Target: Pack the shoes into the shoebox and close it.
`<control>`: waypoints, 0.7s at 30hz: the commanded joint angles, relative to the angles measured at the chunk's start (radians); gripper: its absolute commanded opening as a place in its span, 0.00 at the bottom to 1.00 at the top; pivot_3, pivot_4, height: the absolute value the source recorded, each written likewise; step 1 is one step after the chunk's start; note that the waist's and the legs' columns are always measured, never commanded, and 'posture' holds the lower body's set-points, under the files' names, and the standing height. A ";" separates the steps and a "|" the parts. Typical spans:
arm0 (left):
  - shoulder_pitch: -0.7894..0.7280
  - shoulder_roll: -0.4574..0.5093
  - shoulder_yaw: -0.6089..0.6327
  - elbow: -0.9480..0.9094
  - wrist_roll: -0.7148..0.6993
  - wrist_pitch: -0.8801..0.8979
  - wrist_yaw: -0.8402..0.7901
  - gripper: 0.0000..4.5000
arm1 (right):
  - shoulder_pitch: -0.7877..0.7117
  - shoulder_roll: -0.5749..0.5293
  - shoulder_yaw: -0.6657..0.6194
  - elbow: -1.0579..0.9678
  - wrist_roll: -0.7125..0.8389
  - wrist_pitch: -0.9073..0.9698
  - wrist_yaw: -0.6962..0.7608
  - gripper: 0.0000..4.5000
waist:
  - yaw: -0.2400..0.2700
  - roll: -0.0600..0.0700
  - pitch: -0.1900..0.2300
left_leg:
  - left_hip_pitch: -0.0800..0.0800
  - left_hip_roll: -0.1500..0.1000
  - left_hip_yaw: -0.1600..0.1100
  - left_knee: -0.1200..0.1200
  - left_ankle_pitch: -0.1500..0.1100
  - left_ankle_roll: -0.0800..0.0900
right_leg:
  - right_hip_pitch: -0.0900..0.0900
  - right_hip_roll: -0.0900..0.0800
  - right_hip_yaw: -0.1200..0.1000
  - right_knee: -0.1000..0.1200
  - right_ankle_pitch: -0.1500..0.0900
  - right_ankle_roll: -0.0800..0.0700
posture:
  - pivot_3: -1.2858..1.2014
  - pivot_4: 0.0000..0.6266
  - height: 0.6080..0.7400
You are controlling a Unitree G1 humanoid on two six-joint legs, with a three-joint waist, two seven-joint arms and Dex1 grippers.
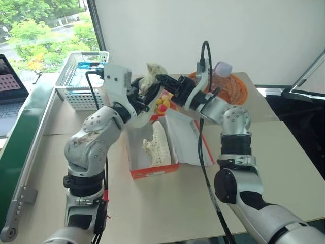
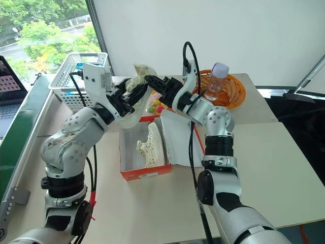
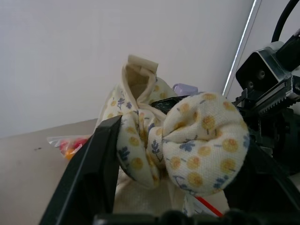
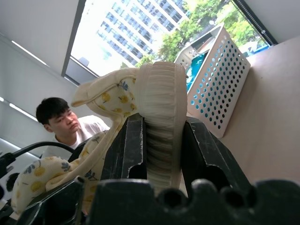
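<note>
Next, I release the flowered shoe from my right gripper in the shoebox's empty part (image 1: 138,148) beside the cream shoe, opposite the lid.
One cream shoe (image 1: 158,145) lies inside the red-orange shoebox (image 1: 152,174), whose white-lined lid (image 1: 185,137) is folded open to the right. Above the box's far end hangs a second shoe (image 1: 152,76), cream with small yellow and blue flowers and a ribbed pale sole (image 4: 159,108). My right gripper (image 4: 161,126) is shut on that sole, reaching in from the right (image 1: 162,82). My left gripper (image 1: 144,96) is open, its fingers (image 3: 101,159) spread on either side of the shoe's toe (image 3: 201,145).
A white lattice basket (image 1: 81,79) stands at the back left, beside a laptop (image 1: 10,81). An orange woven basket (image 1: 236,89) with a clear bottle (image 1: 222,68) sits at the back right. A bag of coloured sweets (image 1: 163,101) lies behind the box. A person (image 4: 61,122) sits nearby.
</note>
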 commanded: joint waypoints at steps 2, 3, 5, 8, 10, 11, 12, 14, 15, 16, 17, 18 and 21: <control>0.046 0.158 0.090 -0.074 -0.044 0.045 -0.082 0.84 | -0.059 -0.035 0.018 -0.026 -0.026 -0.006 -0.018 0.13 | -0.003 0.001 0.000 | 0.000 0.000 0.000 0.000 0.000 0.000 | 0.000 0.000 0.000 0.000 0.000 0.000 | 0.52 0.24 1.00; 0.056 0.196 0.108 -0.074 -0.045 0.049 -0.097 0.84 | -0.065 -0.040 0.023 -0.029 -0.028 0.009 -0.026 0.13 | -0.003 0.001 0.001 | 0.000 0.000 0.000 0.000 0.000 0.000 | 0.000 0.000 0.000 0.000 0.000 0.000 | 0.52 0.24 1.00; 0.077 0.268 0.143 -0.069 -0.044 0.053 -0.129 0.84 | -0.079 -0.046 0.019 -0.036 -0.024 0.047 -0.055 0.13 | -0.003 0.001 0.001 | 0.000 0.000 0.000 0.000 0.000 0.000 | 0.000 0.000 0.000 0.000 0.000 0.000 | 0.52 0.24 1.00; 0.139 0.379 0.213 -0.048 -0.017 0.044 -0.170 0.84 | -0.135 -0.099 0.066 -0.041 -0.042 0.199 -0.090 0.13 | -0.001 0.001 0.001 | 0.000 0.000 0.000 0.000 0.000 0.000 | -0.001 0.000 0.000 0.000 0.000 0.000 | 0.52 0.24 1.00; 0.174 0.421 0.242 -0.042 -0.010 0.037 -0.184 0.84 | -0.187 -0.109 0.045 -0.007 0.002 0.310 -0.098 0.13 | -0.001 0.002 0.001 | 0.000 0.000 0.000 0.000 0.000 0.000 | -0.001 0.000 0.000 0.000 0.000 0.000 | 0.52 0.24 1.00; 0.184 0.427 0.248 -0.044 -0.015 0.036 -0.185 0.84 | -0.210 -0.106 0.026 0.013 0.018 0.340 -0.103 0.13 | 0.000 0.002 0.001 | 0.000 0.000 0.000 0.000 0.000 0.000 | -0.001 0.000 0.000 -0.001 0.000 0.000 | 0.52 0.24 1.00; 0.192 0.429 0.251 -0.047 -0.018 0.035 -0.184 0.84 | -0.226 -0.103 0.016 0.025 0.023 0.355 -0.104 0.13 | 0.001 0.002 0.001 | 0.000 0.000 0.000 0.000 0.000 0.000 | -0.001 0.000 0.000 -0.001 0.000 0.000 | 0.52 0.24 1.00; 0.209 0.426 0.255 -0.055 -0.017 0.034 -0.179 0.84 | -0.250 -0.100 0.014 0.039 0.030 0.394 -0.077 0.13 | 0.003 0.002 0.001 | 0.000 0.000 0.000 0.000 0.000 0.000 | -0.001 0.000 0.000 -0.001 0.000 0.000 | 0.52 0.24 1.00; 0.217 0.422 0.254 -0.061 -0.016 0.034 -0.176 0.84 | -0.256 -0.100 0.025 0.040 0.033 0.413 -0.057 0.13 | 0.003 0.002 0.001 | 0.000 0.000 0.000 0.000 0.000 0.000 | 0.000 0.000 -0.001 -0.001 0.000 0.000 | 0.52 0.24 1.00; 0.224 0.420 0.253 -0.066 -0.015 0.034 -0.172 0.84 | -0.259 -0.099 0.030 0.044 0.036 0.431 -0.045 0.13 | 0.004 0.002 0.001 | 0.000 0.000 0.000 0.000 0.000 0.000 | 0.000 0.000 -0.001 -0.001 0.000 0.000 | 0.52 0.24 1.00; 0.232 0.418 0.251 -0.073 -0.015 0.034 -0.168 0.84 | -0.258 -0.094 0.038 0.047 0.034 0.444 -0.036 0.13 | 0.004 0.002 0.001 | 0.000 0.000 0.000 0.000 0.000 0.000 | 0.000 0.000 -0.001 -0.001 0.000 0.000 | 0.52 0.24 1.00; 0.238 0.415 0.250 -0.079 -0.015 0.033 -0.164 0.84 | -0.253 -0.089 0.045 0.048 0.031 0.450 -0.026 0.13 | 0.005 0.002 0.001 | 0.000 0.000 0.000 0.000 0.000 0.000 | 0.000 0.000 -0.001 -0.001 0.000 0.000 | 0.52 0.24 1.00; 0.252 0.408 0.253 -0.092 -0.019 0.035 -0.154 0.84 | -0.216 -0.074 0.095 0.049 0.013 0.440 0.041 0.13 | 0.004 0.002 0.001 | -0.001 0.000 0.000 0.000 0.000 0.000 | 0.000 0.000 -0.001 -0.001 0.000 0.000 | 0.52 0.24 1.00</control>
